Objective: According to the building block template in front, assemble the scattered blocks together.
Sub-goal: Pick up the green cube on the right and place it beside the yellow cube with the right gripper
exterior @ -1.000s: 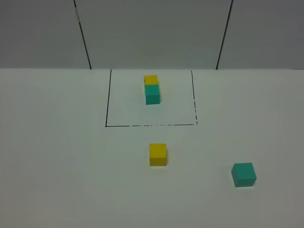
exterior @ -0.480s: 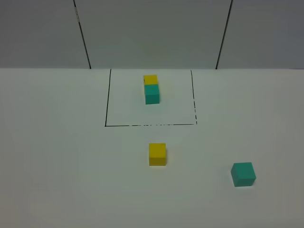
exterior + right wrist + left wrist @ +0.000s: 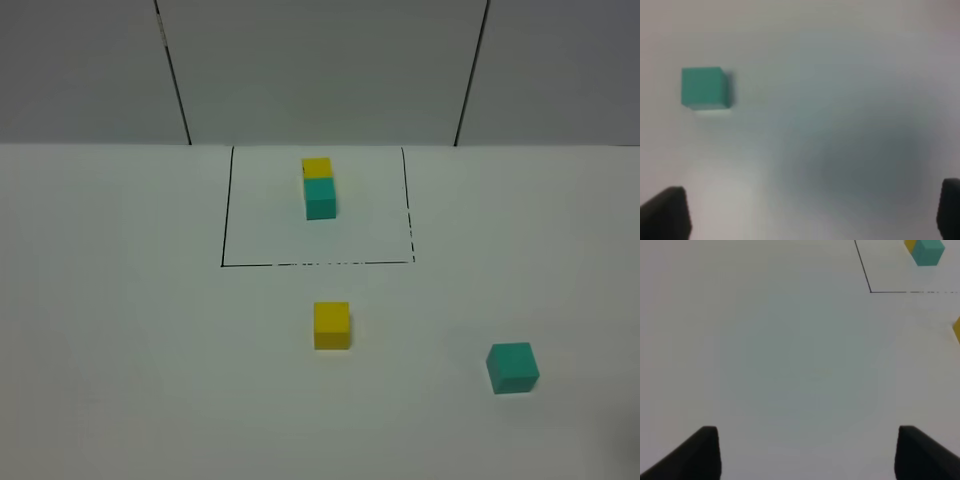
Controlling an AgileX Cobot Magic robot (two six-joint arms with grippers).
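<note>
My right gripper will close on opposite sides of the loose teal cube (image 3: 513,369) (image 3: 705,88), which sits apart from the building block template.
The building block template (image 3: 319,186) is a yellow cube joined to a teal cube inside a thin black outline (image 3: 228,205) at the back of the white table. The loose yellow cube (image 3: 331,325) sits in front of the outline, at the middle. The loose teal cube (image 3: 513,367) sits apart at the front right. Neither gripper shows in the exterior view. In the left wrist view my left gripper (image 3: 807,455) is open and empty, with the template (image 3: 928,252) far off. In the right wrist view my right gripper (image 3: 812,215) is open and empty, the teal cube (image 3: 704,87) ahead of it.
The white table (image 3: 120,330) meets a grey panelled wall (image 3: 320,70) at the back. A sliver of the loose yellow cube (image 3: 957,329) shows at the edge of the left wrist view, near the outline's corner (image 3: 870,291).
The cubes have not moved. A faint shadow has appeared at the bottom right corner of the exterior view.
</note>
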